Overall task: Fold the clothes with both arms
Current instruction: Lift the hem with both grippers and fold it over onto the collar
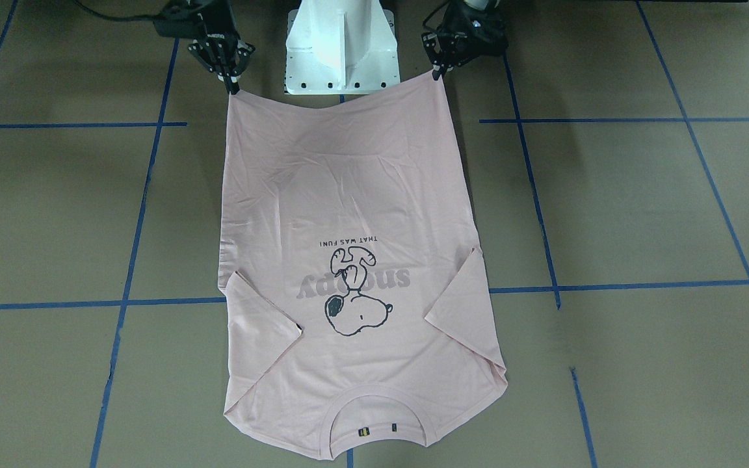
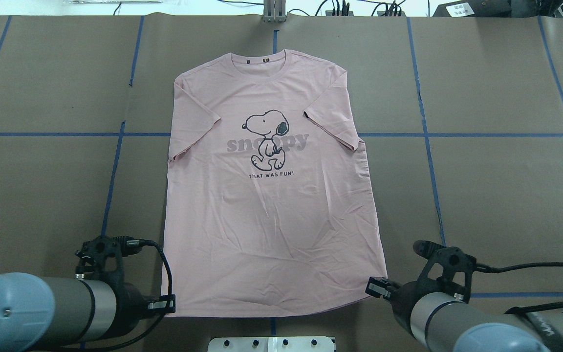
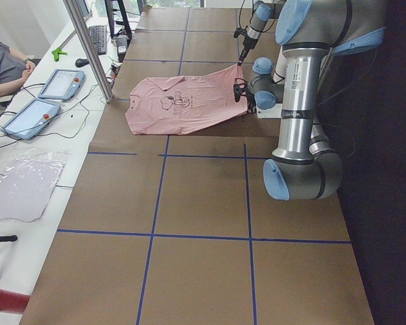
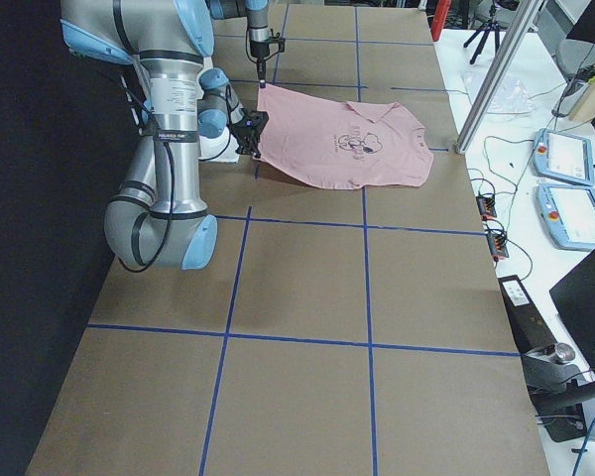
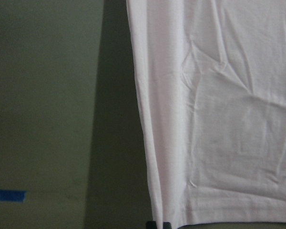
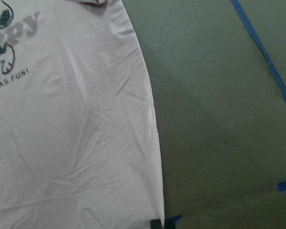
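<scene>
Next, I release the hem corner in my left gripper, now held up above the brown table, over the shoulder beside the collar of the T-shirt.
The pale pink T-shirt (image 1: pixel 348 195) lies spread front up on the brown table, with the cartoon dog and "snoopy" print showing and the collar at the far side from me (image 2: pixel 271 220). Both sleeves are folded slightly in over the chest. My left gripper (image 1: pixel 438 73) is shut on the hem corner on my left (image 2: pixel 166 306); its tips pinch the corner in the left wrist view (image 5: pixel 159 224). My right gripper (image 1: pixel 231 86) is shut on the other hem corner (image 2: pixel 375 287), as the right wrist view (image 6: pixel 162 223) shows. The hem sags between them, its corners slightly raised.
The white pedestal base (image 1: pixel 342 58) stands just behind the hem, between the grippers. Blue tape lines (image 2: pixel 428 146) cross the brown table cover. An aluminium post (image 3: pixel 88 47) and operator tablets (image 3: pixel 61 82) stand beyond the table's far edge, past the collar.
</scene>
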